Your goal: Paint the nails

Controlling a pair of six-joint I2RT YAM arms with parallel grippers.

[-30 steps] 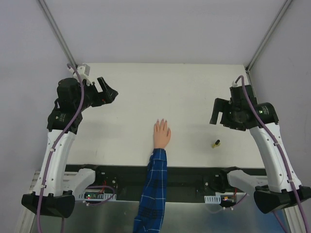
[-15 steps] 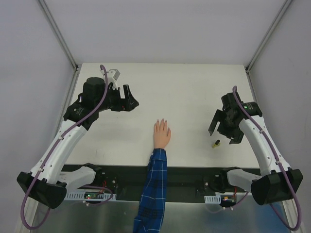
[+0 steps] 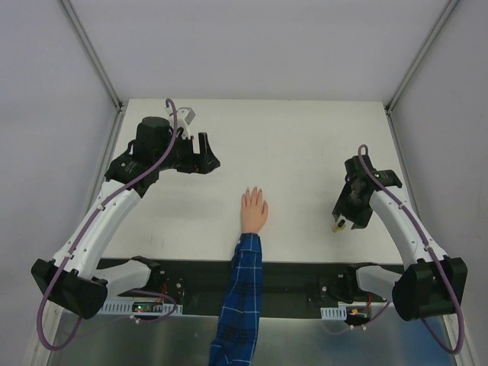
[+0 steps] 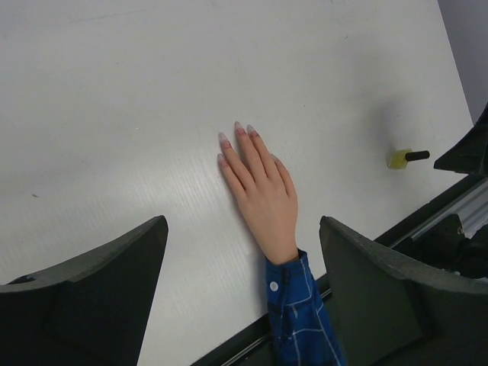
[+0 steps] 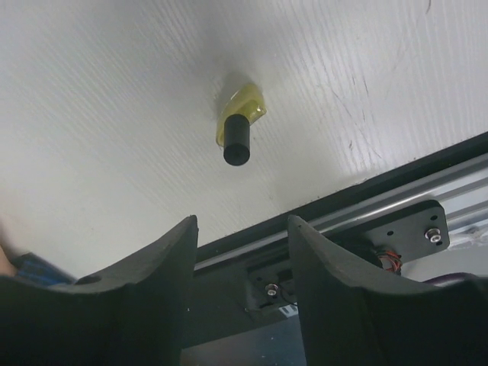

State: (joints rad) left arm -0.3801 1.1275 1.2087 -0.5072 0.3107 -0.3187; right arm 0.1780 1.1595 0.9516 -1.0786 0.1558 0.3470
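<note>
The polish bottle's yellow body [image 3: 335, 228] [image 4: 398, 158] will be gripped by my left gripper as it closes there, while my right gripper will hold the bottle's black cap.
The peach mannequin hand [image 3: 254, 210] lies flat at the table's near middle, its blue plaid sleeve [image 3: 241, 290] hanging over the front edge. Its pinkish nails [image 3: 254, 191] point away from me; they also show in the left wrist view [image 4: 236, 135]. The small black-and-yellow polish bottle [image 3: 336, 226] stands upright to the right, and shows in the right wrist view [image 5: 238, 126]. My right gripper [image 3: 345, 216] is closing, just above the bottle and empty [image 5: 242, 223]. My left gripper [image 3: 207, 153] is open and empty, raised to the far left of the hand [image 4: 242, 226].
The black front rail [image 3: 305, 274] with electronics runs along the table's near edge, close under the right gripper. Grey walls and frame posts [image 3: 91, 53] bound the white table [image 3: 290, 145].
My left arm swung right, toward the table's middle. My right gripper came down and nearer, from beside the bottle to right over it. The hand and bottle have not moved.
</note>
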